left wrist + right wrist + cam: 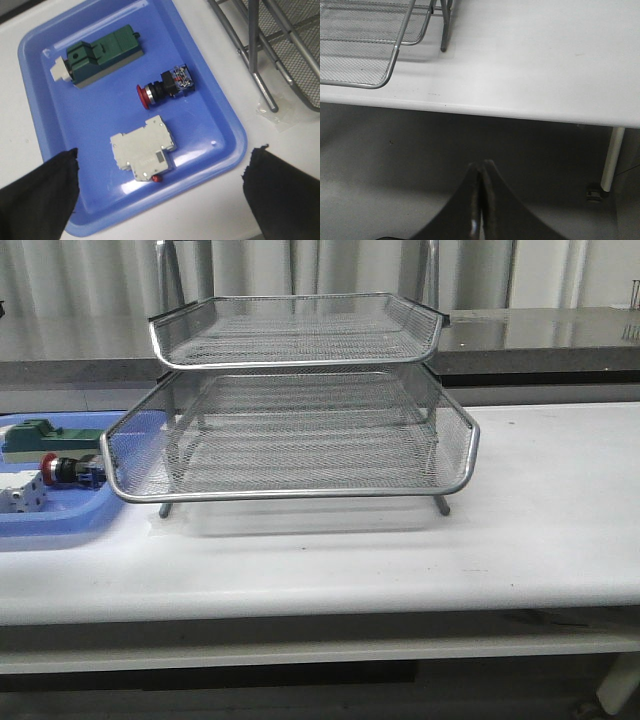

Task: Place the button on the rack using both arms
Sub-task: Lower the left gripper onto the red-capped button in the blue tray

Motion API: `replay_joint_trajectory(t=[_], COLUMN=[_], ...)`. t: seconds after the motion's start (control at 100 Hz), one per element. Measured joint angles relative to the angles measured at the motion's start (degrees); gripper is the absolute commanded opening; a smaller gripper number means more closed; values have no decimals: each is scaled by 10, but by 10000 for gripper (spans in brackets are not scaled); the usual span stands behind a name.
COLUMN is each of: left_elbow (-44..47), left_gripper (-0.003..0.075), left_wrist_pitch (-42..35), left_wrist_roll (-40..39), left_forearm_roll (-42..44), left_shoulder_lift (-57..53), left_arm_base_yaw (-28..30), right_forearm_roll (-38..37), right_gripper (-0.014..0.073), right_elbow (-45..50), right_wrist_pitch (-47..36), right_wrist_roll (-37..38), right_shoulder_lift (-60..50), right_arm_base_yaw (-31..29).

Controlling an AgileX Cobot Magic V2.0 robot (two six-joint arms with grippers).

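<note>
I need to next move my left gripper to the black and clear rear block (89, 472) (180, 80) of the button and close it there, so that the red cap of the button stays free.
The button (162, 89), with a red cap, black middle and black and clear rear block, lies on its side in a flat blue tray (200, 120). In the front view the button (62, 470) is at the far left, just beside the rack (290, 495). That rack is a silver wire-mesh rack with its lower tray pulled forward. My left gripper (164, 152) hovers above the tray, wide open, with nothing between its black fingers (55, 185). My right gripper (481, 165) is shut and empty, out past the table's front edge. A corner of the rack (350, 84) shows beyond it.
In the blue tray (60, 525) a green block (102, 55) lies beyond the button and a white block (145, 152) lies nearer my left gripper. A rack leg (262, 75) stands close to the tray's side. White table (540, 540) stretches to the right.
</note>
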Motion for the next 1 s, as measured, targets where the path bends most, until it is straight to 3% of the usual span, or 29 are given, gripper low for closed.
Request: replay_joint_trajectory(t=[0.2, 0.71, 1.0], left_elbow=[-57, -306, -372], left_gripper=[640, 640, 640], left_wrist_pitch=[6, 111, 128], left_wrist_roll=[89, 206, 225], left_forearm_roll=[0, 0, 9], left_shoulder_lift=[65, 313, 392], left_arm_base_yaw=[0, 0, 0], right_forearm_roll=[0, 0, 0], right_gripper=[-68, -68, -68], right_elbow=[0, 0, 0], right_wrist_pitch=[0, 0, 0], right_wrist_roll=[0, 1, 1], right_shoulder_lift=[0, 0, 0], right_arm_base_yaw=[0, 0, 0])
